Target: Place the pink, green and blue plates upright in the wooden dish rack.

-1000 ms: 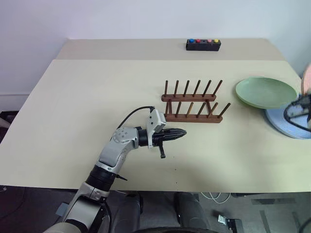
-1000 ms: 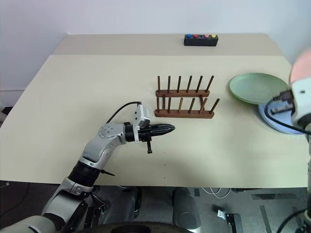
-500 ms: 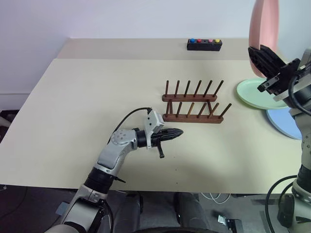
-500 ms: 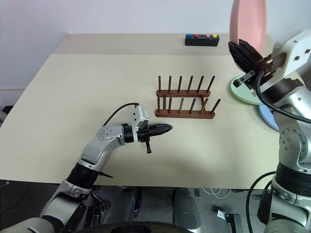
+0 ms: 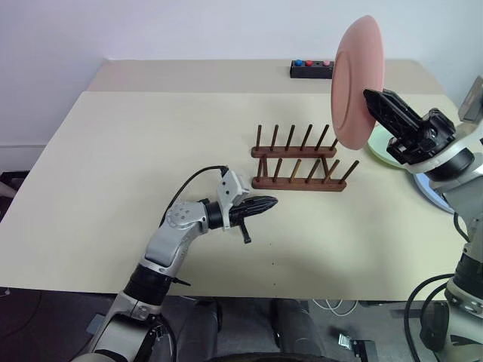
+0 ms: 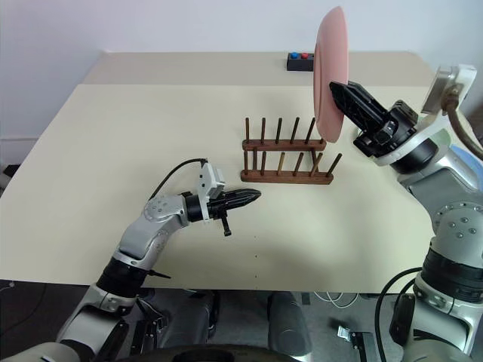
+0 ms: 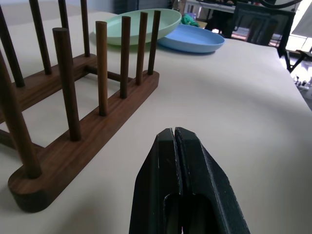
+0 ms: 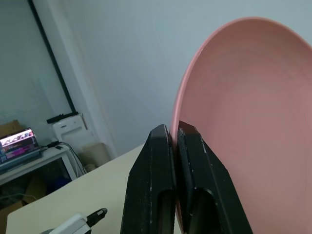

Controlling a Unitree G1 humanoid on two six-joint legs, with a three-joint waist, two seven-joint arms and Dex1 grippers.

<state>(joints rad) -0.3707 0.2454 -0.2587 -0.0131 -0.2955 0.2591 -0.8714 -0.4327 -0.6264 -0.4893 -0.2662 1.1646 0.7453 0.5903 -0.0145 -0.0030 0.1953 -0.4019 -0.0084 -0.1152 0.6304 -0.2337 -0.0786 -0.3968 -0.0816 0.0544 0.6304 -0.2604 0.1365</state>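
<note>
My right gripper is going to release the pink plate between the wooden dish rack's last pegs (image 5: 336, 171), closest to the green plate.
My right gripper (image 5: 370, 96) is shut on the rim of the pink plate (image 5: 356, 81), which hangs upright in the air above the right end of the wooden dish rack (image 5: 298, 167). The rack's pegs stand bare. To the right of the rack lie the green plate (image 7: 141, 22) and the blue plate (image 7: 192, 39), flat on the table and overlapping, largely hidden behind my right arm in the eye views. My left gripper (image 5: 273, 202) is shut and holds nothing, hovering low over the table in front of the left part of the rack's near rail and pointing rightward.
A small black box with coloured buttons (image 5: 311, 69) sits at the table's far edge behind the rack. The beige table (image 5: 136, 151) is bare to the left of the rack and in front of it.
My right gripper has carried the pink plate from the table's right edge leftward to above the rack's right end, turning it upright. The left arm has barely moved.
</note>
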